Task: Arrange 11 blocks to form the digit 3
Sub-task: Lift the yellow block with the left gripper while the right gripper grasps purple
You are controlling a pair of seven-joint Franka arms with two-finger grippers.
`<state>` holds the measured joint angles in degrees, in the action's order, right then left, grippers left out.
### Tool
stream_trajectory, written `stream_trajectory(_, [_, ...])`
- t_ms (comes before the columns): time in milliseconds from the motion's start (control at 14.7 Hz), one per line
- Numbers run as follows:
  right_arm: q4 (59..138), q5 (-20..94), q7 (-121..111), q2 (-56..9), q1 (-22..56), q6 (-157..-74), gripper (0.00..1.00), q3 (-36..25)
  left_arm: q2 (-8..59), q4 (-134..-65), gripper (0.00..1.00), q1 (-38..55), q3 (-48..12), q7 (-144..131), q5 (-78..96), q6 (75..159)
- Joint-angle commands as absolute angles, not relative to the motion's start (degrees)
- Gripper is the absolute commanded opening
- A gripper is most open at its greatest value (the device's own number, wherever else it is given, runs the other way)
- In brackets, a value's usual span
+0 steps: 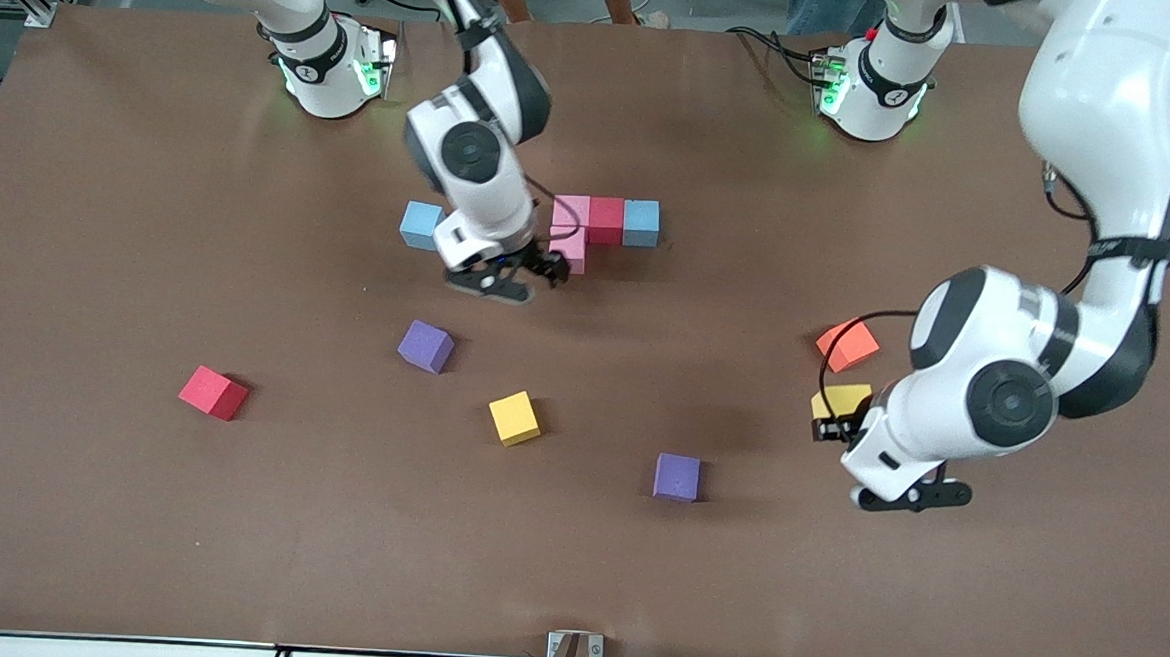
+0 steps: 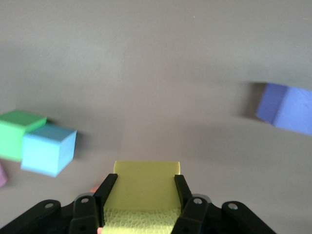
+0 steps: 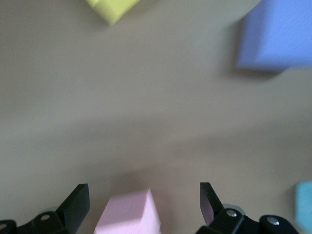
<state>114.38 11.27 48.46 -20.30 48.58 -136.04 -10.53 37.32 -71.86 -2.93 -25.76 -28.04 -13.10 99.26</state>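
The robot's right gripper will close on the sides of the purple block (image 1: pixel 426 346) (image 3: pixel 275 39) nearest the loose light blue block, to add it to the digit.
A started figure lies mid-table: a pink block (image 1: pixel 571 211), a red block (image 1: pixel 606 219) and a light blue block (image 1: pixel 641 222) in a row, with a second pink block (image 1: pixel 571 251) (image 3: pixel 129 212) against the first on the side nearer the camera. My right gripper (image 1: pixel 551 268) (image 3: pixel 142 192) stands open around that second pink block, its fingers clear of it. My left gripper (image 1: pixel 833 422) (image 2: pixel 145 178) is shut on a yellow block (image 1: pixel 843 398) (image 2: pixel 146 187), high over the table toward the left arm's end.
Loose blocks lie about: light blue (image 1: pixel 420 225), purple (image 1: pixel 426 346), red (image 1: pixel 213 392), yellow (image 1: pixel 514 418), purple (image 1: pixel 676 477), orange (image 1: pixel 847 345). The left wrist view also shows a green block (image 2: pixel 17 134) beside a light blue block (image 2: pixel 48 148).
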Motion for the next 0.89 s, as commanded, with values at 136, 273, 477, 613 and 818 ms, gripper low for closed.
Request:
stream_trajectory(136, [117.9,11.3,48.0,-18.3,46.3,-135.6,1.0,-15.6,28.9,-73.4,0.14,-3.3,-25.9,-28.6,-9.1,93.7])
stream_trajectory(273, [117.7,8.2,48.0,-18.7,45.2,-136.0,1.0,-16.6,28.0,-73.3,0.14,-3.2,-26.0,-28.5,-7.0,93.7])
stream_trajectory(477, [116.8,5.2,47.7,-20.6,42.5,-136.3,1.0,-16.5,28.0,-73.2,0.14,-2.5,-26.0,-28.4,-6.2,93.7])
stream_trajectory(613, [116.6,4.0,47.6,-22.2,41.8,-136.6,1.0,-16.6,27.9,-73.2,0.14,-2.6,-26.1,-28.6,-6.0,93.7])
stream_trajectory(818, [116.1,4.0,47.7,-25.3,40.7,-140.9,1.0,-16.3,27.9,-73.0,0.15,-3.2,-26.0,-28.1,-6.1,93.7])
